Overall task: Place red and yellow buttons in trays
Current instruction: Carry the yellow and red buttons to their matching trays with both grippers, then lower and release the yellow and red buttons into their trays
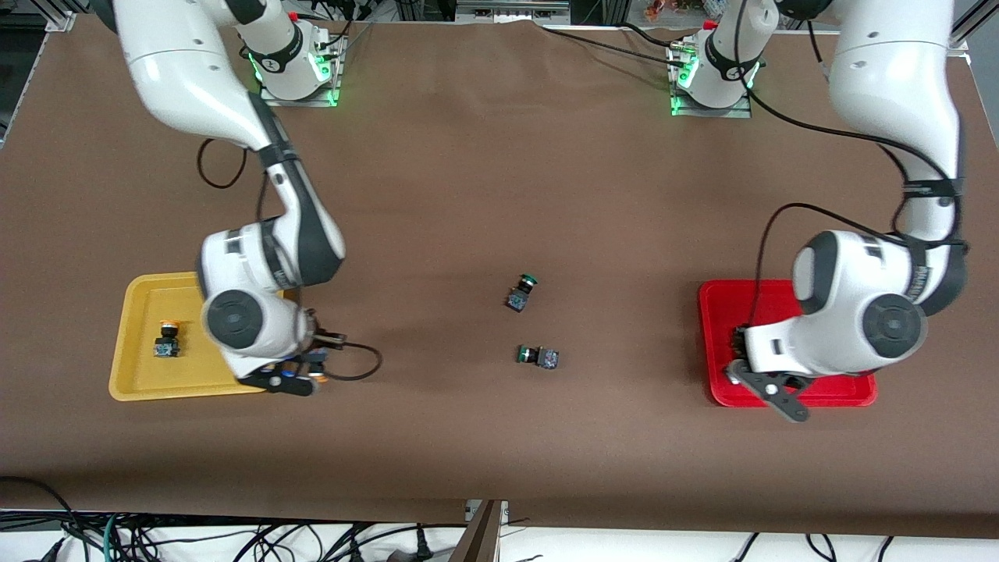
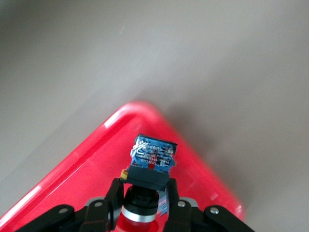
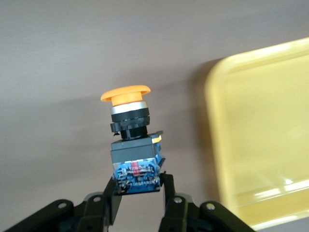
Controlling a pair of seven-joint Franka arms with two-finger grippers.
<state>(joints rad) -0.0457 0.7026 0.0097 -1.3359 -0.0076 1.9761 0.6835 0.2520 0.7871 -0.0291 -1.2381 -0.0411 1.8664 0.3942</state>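
The left gripper needs to release the red-capped button, now over a corner of the red tray, near the middle of the red tray's bottom [image 1: 793, 357].
My right gripper [image 3: 140, 186] is shut on the blue-black body of a yellow-capped button [image 3: 126, 121]. It hangs over the brown table just beside a corner of the yellow tray [image 3: 260, 145]. In the front view this gripper [image 1: 306, 373] is at the tray's corner nearest the camera and the table's middle. A second yellow-capped button [image 1: 166, 339] lies in the yellow tray [image 1: 133, 375]. My left gripper [image 2: 144, 191] is shut on a red-capped button [image 2: 152, 159], cap toward the hand, over a corner of the red tray [image 2: 82, 166]. The left hand hides much of the red tray [image 1: 714, 312] in the front view.
Two green-capped switches lie on the brown table between the trays, one [image 1: 521, 293] farther from the camera than the other [image 1: 538, 357]. A black cable [image 1: 363, 363] loops from the right hand over the table.
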